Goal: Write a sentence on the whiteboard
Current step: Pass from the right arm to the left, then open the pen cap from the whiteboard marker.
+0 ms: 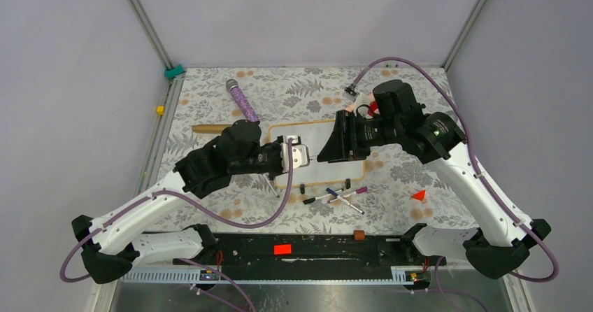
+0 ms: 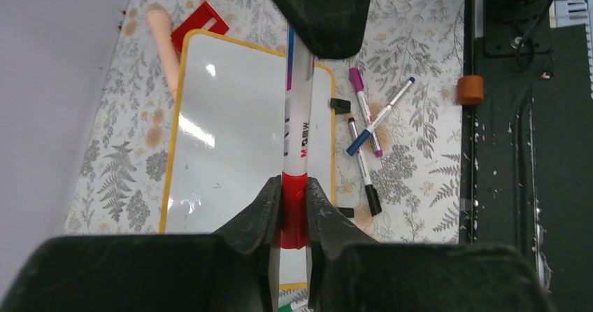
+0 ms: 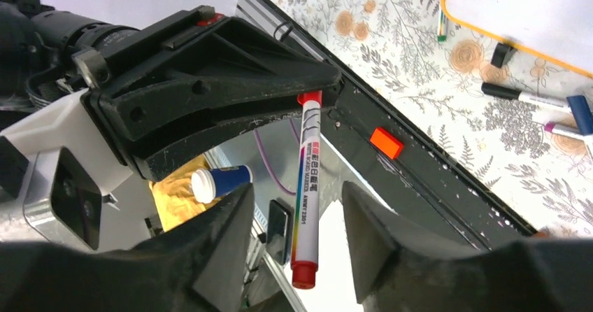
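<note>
I can reach only the rear part of the marker's white body with my right gripper's open fingers, so next I move it in and close farther along the white body (image 3: 308,168) before uncapping it.
A white marker (image 2: 298,123) with red ends hangs in the air above the whiteboard (image 2: 231,130). My left gripper (image 2: 294,186) is shut on one red end of it. My right gripper (image 3: 297,200) faces it from the other side. Its fingers stand open on either side of the marker's other red end (image 3: 305,273) without touching it. In the top view the two grippers meet tip to tip over the whiteboard (image 1: 311,133), left gripper (image 1: 305,155) against right gripper (image 1: 326,151). The board's visible surface is blank, and no sentence shows on it.
Several loose markers (image 1: 337,196) lie crossed just in front of the board. A purple rod (image 1: 242,102) and a wooden stick (image 1: 210,128) lie at the back left. A red eraser (image 2: 200,22) sits at the board's far end. A red triangle (image 1: 418,195) lies at the right.
</note>
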Controlling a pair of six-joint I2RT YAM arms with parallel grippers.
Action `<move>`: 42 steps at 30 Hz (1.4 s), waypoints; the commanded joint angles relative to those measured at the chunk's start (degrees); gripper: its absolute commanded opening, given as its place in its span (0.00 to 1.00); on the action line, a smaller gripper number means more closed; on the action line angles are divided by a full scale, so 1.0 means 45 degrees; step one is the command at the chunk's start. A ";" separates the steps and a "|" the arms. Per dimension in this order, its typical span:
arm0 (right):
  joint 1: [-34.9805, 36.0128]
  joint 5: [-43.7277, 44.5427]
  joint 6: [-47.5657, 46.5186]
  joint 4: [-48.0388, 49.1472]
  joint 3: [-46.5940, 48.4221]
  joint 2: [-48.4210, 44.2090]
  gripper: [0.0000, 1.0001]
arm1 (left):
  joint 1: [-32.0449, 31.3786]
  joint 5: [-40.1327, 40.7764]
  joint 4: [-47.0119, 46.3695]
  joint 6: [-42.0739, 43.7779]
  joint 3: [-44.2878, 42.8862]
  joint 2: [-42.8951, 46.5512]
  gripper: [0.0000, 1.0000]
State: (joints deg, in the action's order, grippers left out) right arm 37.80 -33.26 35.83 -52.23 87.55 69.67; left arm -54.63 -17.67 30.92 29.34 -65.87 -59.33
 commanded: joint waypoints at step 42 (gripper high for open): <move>0.1110 0.1350 -0.0349 0.0087 0.0923 0.0347 0.46 | -0.0851 0.0591 -0.0631 -0.0680 -0.0925 -0.0081 0.00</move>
State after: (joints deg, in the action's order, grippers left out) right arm 41.95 -27.86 34.92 -51.59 89.10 72.03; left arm -57.74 -14.31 27.86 25.52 -66.61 -59.44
